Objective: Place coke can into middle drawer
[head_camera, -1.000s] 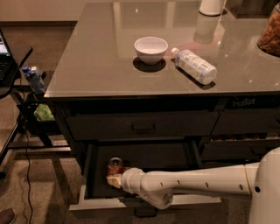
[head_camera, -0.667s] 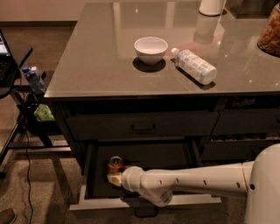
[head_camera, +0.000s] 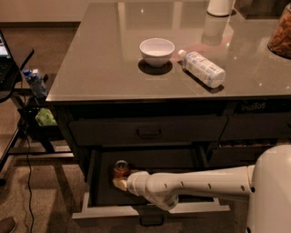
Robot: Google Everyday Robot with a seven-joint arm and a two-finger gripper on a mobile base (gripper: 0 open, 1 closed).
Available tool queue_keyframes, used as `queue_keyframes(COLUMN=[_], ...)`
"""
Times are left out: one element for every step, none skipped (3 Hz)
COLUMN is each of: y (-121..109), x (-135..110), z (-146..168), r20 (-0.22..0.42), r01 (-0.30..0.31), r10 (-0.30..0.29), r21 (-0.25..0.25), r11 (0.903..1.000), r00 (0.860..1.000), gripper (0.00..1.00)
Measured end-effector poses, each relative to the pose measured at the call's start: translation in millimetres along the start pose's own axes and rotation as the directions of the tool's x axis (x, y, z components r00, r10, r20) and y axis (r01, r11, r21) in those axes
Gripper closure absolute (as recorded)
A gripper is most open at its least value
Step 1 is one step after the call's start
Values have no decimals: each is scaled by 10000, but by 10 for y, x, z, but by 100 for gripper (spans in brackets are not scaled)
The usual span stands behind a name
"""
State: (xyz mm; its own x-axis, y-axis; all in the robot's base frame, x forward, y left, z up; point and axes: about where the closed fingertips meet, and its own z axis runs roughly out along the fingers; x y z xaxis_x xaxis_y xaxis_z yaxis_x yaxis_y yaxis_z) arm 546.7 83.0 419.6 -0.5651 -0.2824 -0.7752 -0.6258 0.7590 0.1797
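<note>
I need to use my gripper to set the coke can down on the open middle drawer's bottom [head_camera: 126, 188], toward the side nearest the cables.
The coke can [head_camera: 121, 168] stands upright inside the open middle drawer [head_camera: 150, 210], near its left side. It is orange-red with a silver top. My gripper [head_camera: 120, 180] reaches into the drawer from the right on a long white arm [head_camera: 195, 183]. Its pale fingertips sit right at the can's base, touching or almost touching it. The can's lower half is hidden behind the gripper. The drawer is pulled out, with a pale front edge and a small loop handle [head_camera: 151, 221].
A closed dark drawer with a black handle [head_camera: 148, 132] sits above. On the counter stand a white bowl [head_camera: 157, 51], a lying plastic bottle [head_camera: 203, 68] and a white container [head_camera: 220, 7]. A side stand with cables [head_camera: 27, 104] is at left.
The arm and gripper have shifted very slightly; the can stays upright in the same spot in the drawer.
</note>
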Motion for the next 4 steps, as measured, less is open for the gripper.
queue_keyframes(y=[-156, -205, -238, -262], x=[35, 70, 105, 140], z=[97, 132, 156, 164], r20=[-4, 41, 71, 65], r01=[169, 124, 137, 189], r10=[-169, -124, -139, -192], r21=[128, 202, 325, 464], r11=[9998, 9997, 9994, 9987], r00=[9999, 9999, 9999, 9998], gripper=[100, 100, 100, 100])
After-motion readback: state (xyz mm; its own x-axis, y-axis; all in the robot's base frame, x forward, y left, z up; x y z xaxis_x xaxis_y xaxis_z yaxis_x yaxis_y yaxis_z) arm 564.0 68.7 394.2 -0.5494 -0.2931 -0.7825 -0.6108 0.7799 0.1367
